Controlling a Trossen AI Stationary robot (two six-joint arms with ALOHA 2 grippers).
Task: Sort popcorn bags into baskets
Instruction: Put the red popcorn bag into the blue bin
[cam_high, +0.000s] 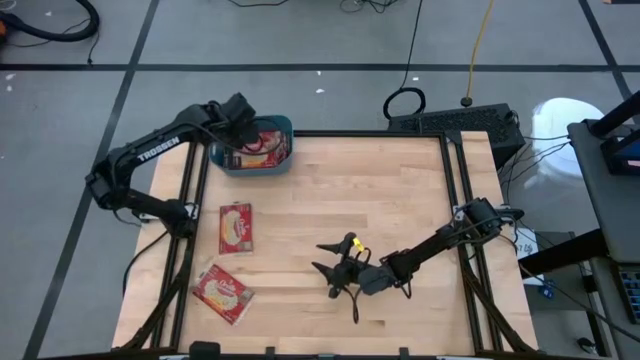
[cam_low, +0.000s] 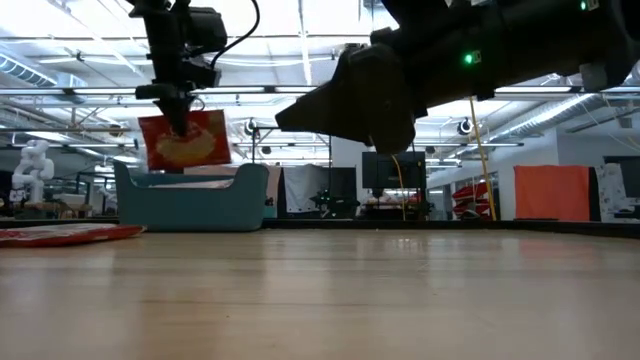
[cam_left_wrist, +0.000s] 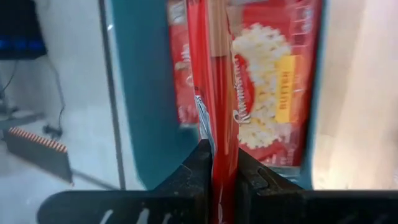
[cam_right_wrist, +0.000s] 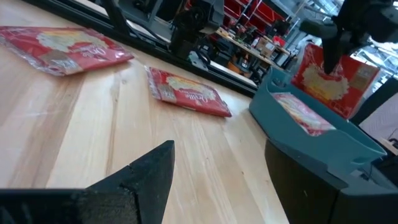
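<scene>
Next, my left gripper lets go of the red popcorn bag on top of the popcorn bag inside the teal basket (cam_high: 256, 152) (cam_left_wrist: 258, 93).
A teal basket (cam_high: 228, 160) stands at the table's far left corner with at least one popcorn bag (cam_left_wrist: 273, 93) lying in it. My left gripper (cam_low: 181, 122) is above it, shut on another red popcorn bag (cam_low: 186, 142) that hangs over the basket (cam_low: 190, 198). Two more bags lie flat on the table's left side, one (cam_high: 236, 227) in the middle and one (cam_high: 222, 293) toward the near edge. My right gripper (cam_high: 325, 257) waits open over the table's near middle, touching nothing. My left gripper pinches the bag by its upper edge (cam_left_wrist: 222, 149) between its two fingers. The fingers (cam_low: 178, 105) come from above, slanting down. The bag hangs below them, a little tilted, over the basket's opening; whether its lower edge (cam_right_wrist: 323, 98) touches anything inside does not show.
Black rails run along the table's left (cam_high: 190, 230) and right (cam_high: 462, 230) sides. The bare wood between the two flat bags and my right arm (cam_high: 430, 245) is free. Cables and a dark box (cam_high: 455, 120) lie beyond the far edge.
</scene>
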